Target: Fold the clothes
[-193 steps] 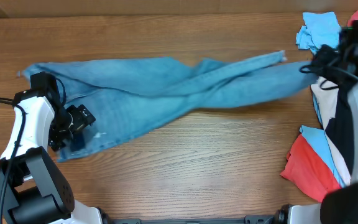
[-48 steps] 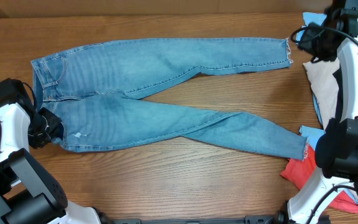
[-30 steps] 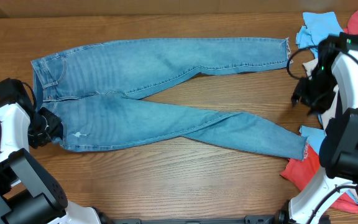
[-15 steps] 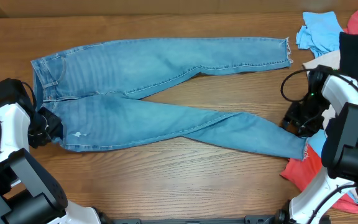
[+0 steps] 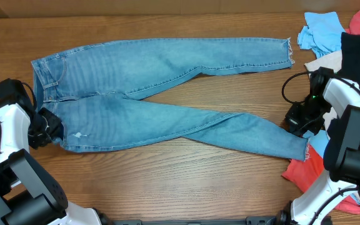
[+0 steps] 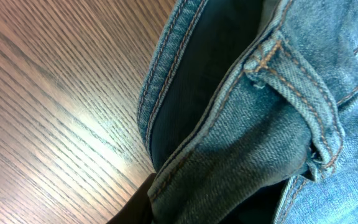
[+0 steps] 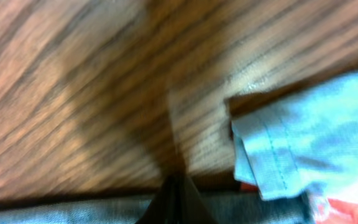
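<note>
The near leg is twisted diagonally and slants toward the front, so next my right gripper takes its hem [image 5: 305,149], lifts it and lays the leg straight before folding.
The clothes, light blue denim jeans [image 5: 155,94], lie spread flat with the waistband at the left and both legs running right. My left gripper [image 5: 44,129] is shut on the waistband's near corner. The left wrist view shows the denim edge and a belt loop [image 6: 303,106] pinched at the left gripper [image 6: 210,208]. My right gripper [image 5: 297,122] hangs low just above the near leg's hem [image 5: 302,149]. In the blurred right wrist view, the right gripper [image 7: 176,185] has its fingers pressed together in a point, with nothing seen between them and denim [image 7: 73,214] below.
A pile of other garments fills the right edge: sky-blue [image 5: 320,31], black [image 5: 358,53], pale beige [image 5: 327,62] and red [image 5: 311,172]. A sky-blue fold [image 7: 303,143] lies close beside the right gripper. Bare wood table [image 5: 167,181] runs along the front.
The right arm came down from the far right corner to the near leg's hem, and its jaws are shut, as before. The left gripper moved a little left and closed from wide open, and the jeans went from twisted to spread flat.
</note>
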You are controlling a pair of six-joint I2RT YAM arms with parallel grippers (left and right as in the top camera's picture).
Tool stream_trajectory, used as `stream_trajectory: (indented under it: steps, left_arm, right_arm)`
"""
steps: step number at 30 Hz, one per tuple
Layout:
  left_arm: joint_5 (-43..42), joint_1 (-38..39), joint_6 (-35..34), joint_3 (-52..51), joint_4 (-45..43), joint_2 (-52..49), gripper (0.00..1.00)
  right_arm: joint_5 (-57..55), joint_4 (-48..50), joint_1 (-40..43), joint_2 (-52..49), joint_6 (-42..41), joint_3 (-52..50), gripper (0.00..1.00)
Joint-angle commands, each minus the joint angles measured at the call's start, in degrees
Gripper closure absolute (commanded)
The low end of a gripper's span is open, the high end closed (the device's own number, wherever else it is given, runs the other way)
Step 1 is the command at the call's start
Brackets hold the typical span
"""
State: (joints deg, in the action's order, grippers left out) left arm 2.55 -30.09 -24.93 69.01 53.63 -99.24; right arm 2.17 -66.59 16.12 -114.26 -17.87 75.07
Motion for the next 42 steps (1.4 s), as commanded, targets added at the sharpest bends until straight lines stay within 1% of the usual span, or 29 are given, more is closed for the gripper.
stream_trajectory:
  steps: [1,2,6,7,8,9,11,18,26,29,32,33,34,35,37,42]
  left_arm:
    - [-0.74,0.28,0.52,0.44,0.04,-0.09,0.79]
    - [-0.72,0.28,0.55,0.44,0.07,-0.09,0.79]
    - [-0.74,0.28,0.72,0.44,0.09,-0.09,0.79]
    - [-0.74,0.28,0.72,0.44,0.09,-0.09,0.79]
    - [-0.72,0.28,0.72,0.44,0.09,-0.09,0.78]
    - [-0.72,0.28,0.72,0.44,0.09,-0.09,0.78]
    - [-0.74,0.28,0.72,0.44,0.17,-0.09,0.78]
    - [-0.74,0.28,0.72,0.44,0.11,-0.09,0.76]
    - [-1.14,0.28,0.7,0.44,0.07,-0.09,0.76]
    - [-1.14,0.28,0.7,0.44,0.09,-0.09,0.76]
    - [-1.16,0.28,0.72,0.44,0.13,-0.09,0.76]
    - [-1.16,0.28,0.7,0.44,0.11,-0.09,0.76]
    - [-1.14,0.28,0.7,0.44,0.11,-0.09,0.76]
    - [-1.16,0.28,0.72,0.44,0.13,-0.09,0.76]
    - [-1.14,0.28,0.72,0.44,0.13,-0.09,0.76]
    - [-1.16,0.28,0.72,0.44,0.13,-0.09,0.76]
  right_arm:
    - [0.46,-2.4,0.15,3.85,-0.37,5.09,0.96]
    - [0.33,-4.76,0.22,4.76,-0.39,6.51,0.84]
    - [0.28,-6.73,0.26,6.05,-0.42,6.82,0.7]
    - [0.28,-7.34,0.26,6.05,-0.42,6.78,0.64]
    - [0.28,-7.69,0.31,6.03,-0.42,6.62,0.53]
    - [0.28,-7.85,0.31,6.03,-0.42,6.38,0.48]
    - [0.24,-7.65,0.42,6.03,-0.42,5.81,0.46]
    - [0.24,-5.18,1.4,6.03,-1.73,1.16,0.46]
    - [0.26,1.25,2.51,6.03,-2.4,-5.77,0.46]
    - [0.26,2.95,2.49,6.01,-2.58,-6.6,0.48]
    - [0.26,3.72,2.49,6.01,-2.58,-6.91,0.54]
    - [0.26,4.04,2.49,5.92,-2.58,-7.04,0.59]
    - [0.26,4.44,2.49,5.92,-2.6,-7.3,0.68]
    - [0.26,4.72,2.49,5.92,-2.6,-7.58,0.82]
    - [0.28,5.31,2.49,5.92,-2.93,-8.33,0.96]
    - [0.35,5.97,2.49,5.92,-3.21,-9.38,0.96]
